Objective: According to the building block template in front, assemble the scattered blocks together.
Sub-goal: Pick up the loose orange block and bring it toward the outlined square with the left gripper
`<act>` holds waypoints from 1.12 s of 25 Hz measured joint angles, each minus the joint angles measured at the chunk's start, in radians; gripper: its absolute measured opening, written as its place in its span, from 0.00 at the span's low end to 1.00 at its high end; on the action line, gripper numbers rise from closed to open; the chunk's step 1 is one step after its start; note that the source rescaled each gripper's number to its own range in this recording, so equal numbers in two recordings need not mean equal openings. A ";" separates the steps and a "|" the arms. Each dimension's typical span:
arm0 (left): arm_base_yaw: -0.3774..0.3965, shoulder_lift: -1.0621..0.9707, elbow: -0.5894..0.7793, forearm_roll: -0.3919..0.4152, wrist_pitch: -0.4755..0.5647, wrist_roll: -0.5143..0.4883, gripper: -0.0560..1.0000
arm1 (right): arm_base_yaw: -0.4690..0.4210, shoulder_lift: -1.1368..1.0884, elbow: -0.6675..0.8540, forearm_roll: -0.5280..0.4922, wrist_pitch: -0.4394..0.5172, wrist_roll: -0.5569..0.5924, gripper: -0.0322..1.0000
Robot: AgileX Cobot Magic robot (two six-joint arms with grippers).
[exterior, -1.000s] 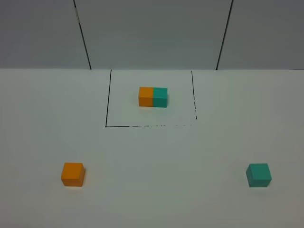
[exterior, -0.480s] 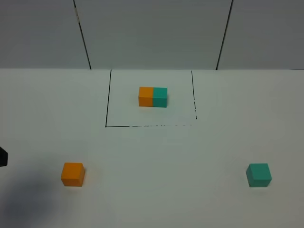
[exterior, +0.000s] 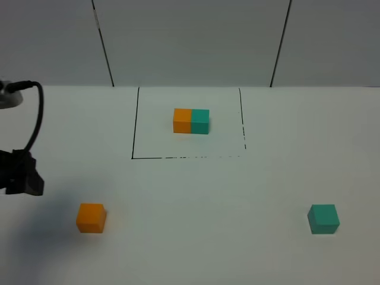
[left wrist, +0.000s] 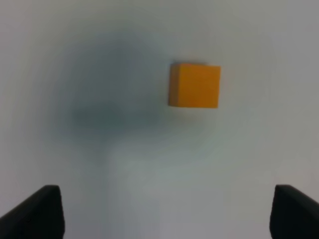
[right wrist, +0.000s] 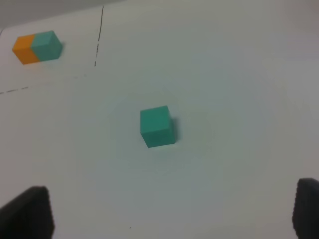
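Observation:
The left gripper needs to close on the loose orange cube, with its fingers on the side (exterior: 105,218) (left wrist: 218,87) that faces the loose teal cube and on the opposite side.
The building block template (exterior: 191,121), an orange and a teal cube joined as a bar, sits inside a thin black outline (exterior: 135,124) at the back middle; it also shows in the right wrist view (right wrist: 37,47). The loose orange cube (exterior: 91,218) lies at the front left, and shows in the left wrist view (left wrist: 194,85). The loose teal cube (exterior: 323,218) lies at the front right, and shows in the right wrist view (right wrist: 157,126). My left gripper (exterior: 27,181) hovers left of and behind the orange cube, open and empty (left wrist: 164,213). My right gripper (right wrist: 167,209) is open and empty, short of the teal cube; the exterior view does not show it.
The white table (exterior: 196,196) ends at a grey panelled wall (exterior: 190,41) behind the outline. A black cable (exterior: 37,113) loops up from the left arm at the left edge.
My left arm has come into the exterior view from the left edge, moving toward the orange cube and casting a shadow there. The cubes and template have not moved.

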 joint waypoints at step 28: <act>-0.284 0.526 -0.004 0.223 -0.266 -0.333 0.77 | 0.000 0.000 0.000 0.000 0.000 0.003 0.92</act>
